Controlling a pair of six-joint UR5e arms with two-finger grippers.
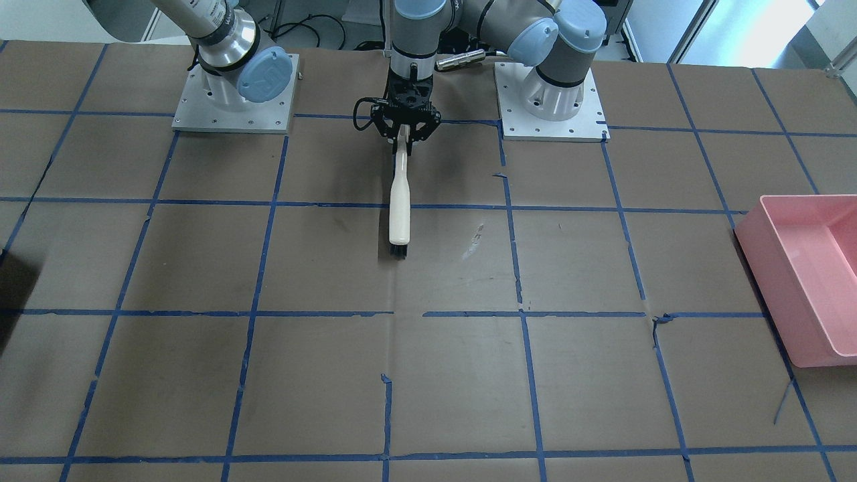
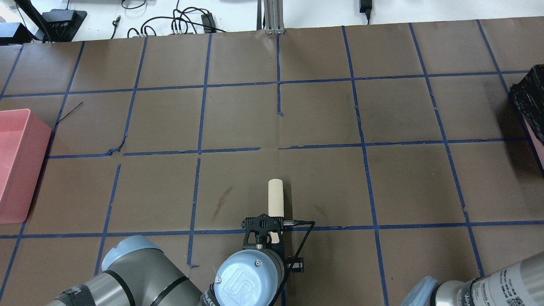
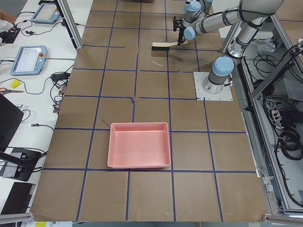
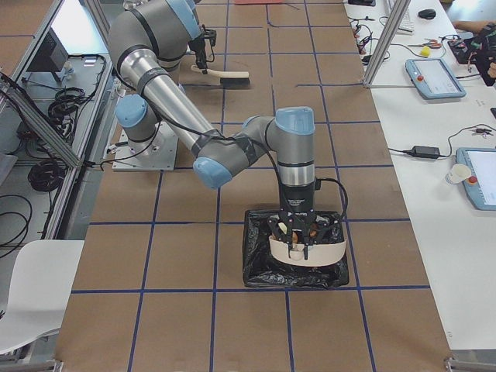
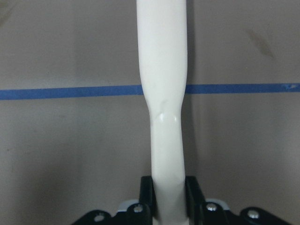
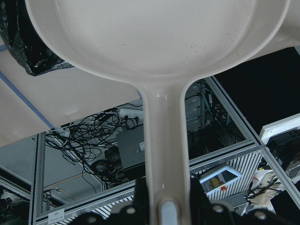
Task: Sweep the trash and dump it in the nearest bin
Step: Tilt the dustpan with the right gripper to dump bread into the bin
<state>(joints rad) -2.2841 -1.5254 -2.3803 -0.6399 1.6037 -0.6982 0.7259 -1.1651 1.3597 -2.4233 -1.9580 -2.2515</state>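
I should use my left gripper to set the white-handled brush down on the brown paper (image 1: pixel 385 178) (image 5: pixel 199 140) beside its handle, a bit farther from the pink bin.
My left gripper (image 1: pixel 404 134) is shut on the thin end of a white-handled brush (image 1: pixel 400 207). The brush lies along the table with its black bristles (image 1: pixel 398 252) on the paper. It also shows in the overhead view (image 2: pixel 276 197) and the left wrist view (image 5: pixel 163 70). My right gripper (image 4: pixel 297 232) is shut on the handle of a cream dustpan (image 4: pixel 308 251). It holds the pan tipped over a black bag-lined bin (image 4: pixel 260 260). The pan's face (image 6: pixel 154 33) looks bare. The trash scraps show clearly in no view.
A pink bin (image 1: pixel 803 268) stands at the table's end on my left; it also shows in the overhead view (image 2: pixel 17 165) and looks empty in the exterior left view (image 3: pixel 139 144). The black bin (image 2: pixel 529 102) is at the table's right end. Blue tape lines grid the brown paper.
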